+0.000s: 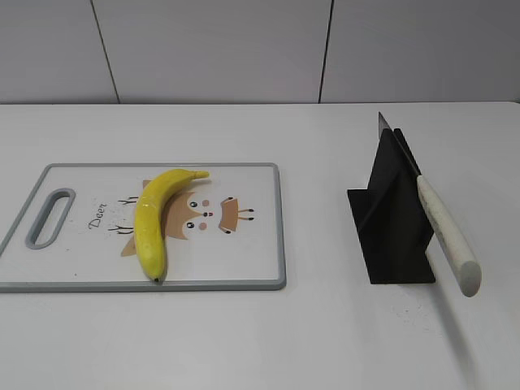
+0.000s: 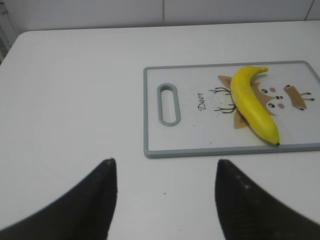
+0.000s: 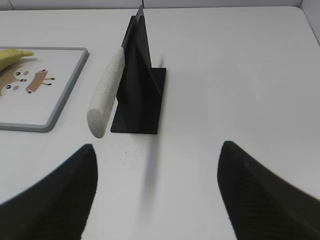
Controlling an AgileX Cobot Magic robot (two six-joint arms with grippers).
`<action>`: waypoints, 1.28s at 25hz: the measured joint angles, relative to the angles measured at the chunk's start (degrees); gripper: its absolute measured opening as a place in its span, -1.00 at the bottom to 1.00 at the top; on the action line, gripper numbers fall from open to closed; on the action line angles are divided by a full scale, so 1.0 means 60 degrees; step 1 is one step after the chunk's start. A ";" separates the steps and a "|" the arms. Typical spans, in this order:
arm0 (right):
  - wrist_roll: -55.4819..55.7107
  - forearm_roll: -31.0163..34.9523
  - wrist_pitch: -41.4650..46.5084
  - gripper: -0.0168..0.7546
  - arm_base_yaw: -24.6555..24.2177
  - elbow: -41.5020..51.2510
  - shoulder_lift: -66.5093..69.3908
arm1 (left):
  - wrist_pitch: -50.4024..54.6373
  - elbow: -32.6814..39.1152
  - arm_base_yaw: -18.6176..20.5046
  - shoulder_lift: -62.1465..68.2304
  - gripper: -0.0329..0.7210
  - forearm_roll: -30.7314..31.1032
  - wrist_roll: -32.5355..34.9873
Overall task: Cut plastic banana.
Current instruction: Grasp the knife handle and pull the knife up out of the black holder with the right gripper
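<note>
The robot's right gripper should next move to the middle of the white handle (image 1: pixel 446 232) (image 3: pixel 108 90) on the knife in the black stand and close there.
The plastic banana (image 1: pixel 153 219) is glossy yellow and curved. It lies whole on a white cutting board (image 1: pixel 252 244) with a grey rim and a deer drawing. It also shows in the left wrist view (image 2: pixel 252 104) and partly in the right wrist view (image 3: pixel 12 56). A knife with a white handle (image 1: pixel 447 236) leans in a black stand (image 1: pixel 394 215), blade pointing up and back; it shows in the right wrist view (image 3: pixel 106 92). My left gripper (image 2: pixel 165 162) is open and empty, short of the board. My right gripper (image 3: pixel 157 147) is open and empty, short of the stand (image 3: pixel 140 85). Neither gripper shows in the exterior view.
The board (image 2: pixel 200 150) has a grey oval handle slot (image 1: pixel 50 217) at its left end. The white table ends at a white panelled wall (image 1: pixel 260 49) behind.
</note>
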 joint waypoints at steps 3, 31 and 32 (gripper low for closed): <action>0.0000 0.0000 0.0000 0.56 0.0000 0.0000 0.0000 | 0.0000 0.0000 0.0000 0.0000 0.67 0.0000 0.0000; 0.0000 0.0112 0.0000 0.56 0.0000 0.0000 0.0000 | 0.0000 0.0000 0.0000 0.0000 0.65 -0.0006 0.0000; 0.0000 0.0213 0.0000 0.56 0.0000 0.0000 0.0000 | 0.0000 0.0000 0.0000 0.0000 0.65 -0.0006 0.0000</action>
